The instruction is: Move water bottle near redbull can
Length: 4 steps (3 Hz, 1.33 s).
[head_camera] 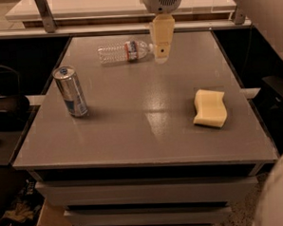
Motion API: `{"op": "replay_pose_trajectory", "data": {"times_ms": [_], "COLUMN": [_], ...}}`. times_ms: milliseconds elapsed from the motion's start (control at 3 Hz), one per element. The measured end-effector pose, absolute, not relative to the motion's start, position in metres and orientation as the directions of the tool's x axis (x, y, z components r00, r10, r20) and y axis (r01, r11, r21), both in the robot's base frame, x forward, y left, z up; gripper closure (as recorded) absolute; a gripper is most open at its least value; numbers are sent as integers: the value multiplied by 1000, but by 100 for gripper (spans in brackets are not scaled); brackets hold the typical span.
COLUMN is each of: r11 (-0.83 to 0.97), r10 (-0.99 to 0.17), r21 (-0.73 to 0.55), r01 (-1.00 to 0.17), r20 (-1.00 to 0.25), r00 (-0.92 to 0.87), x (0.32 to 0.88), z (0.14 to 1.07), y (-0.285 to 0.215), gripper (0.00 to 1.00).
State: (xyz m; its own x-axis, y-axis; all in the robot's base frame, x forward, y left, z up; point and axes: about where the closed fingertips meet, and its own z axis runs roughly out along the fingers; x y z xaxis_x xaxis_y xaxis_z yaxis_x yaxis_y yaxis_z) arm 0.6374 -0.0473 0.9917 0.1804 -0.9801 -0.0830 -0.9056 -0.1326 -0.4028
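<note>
Next, I close on the water bottle's clear middle [120, 52], beside the label, away from the cap.
The water bottle [125, 51], clear with a white cap and a red, white and blue label, lies on its side at the back of the grey table [142, 134]. Its cap points right. The redbull can [71, 91], silver with blue panels, stands upright near the table's left edge. My gripper [161, 54] hangs down from above at the back of the table, just right of the bottle's cap end. Its pale fingers point down and hold nothing.
A yellow sponge [209, 108] lies on the right part of the table. A white shelf with metal posts [45, 14] runs behind the table. Dark furniture stands to the left and right, and cardboard lies on the floor at lower left.
</note>
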Motion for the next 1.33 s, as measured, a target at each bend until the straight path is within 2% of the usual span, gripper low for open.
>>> {"op": "replay_pose_trajectory", "data": {"times_ms": [667,1333], "r11": [-160,-194], "r10": [-971,-962], "r21": [-441,-424], "r01": [-883,-885], "r20": [-89,-94], "r00": [221,256], "x": [685,718], "z": [974,942], "y": [13,49], "gripper": [0,0]}}
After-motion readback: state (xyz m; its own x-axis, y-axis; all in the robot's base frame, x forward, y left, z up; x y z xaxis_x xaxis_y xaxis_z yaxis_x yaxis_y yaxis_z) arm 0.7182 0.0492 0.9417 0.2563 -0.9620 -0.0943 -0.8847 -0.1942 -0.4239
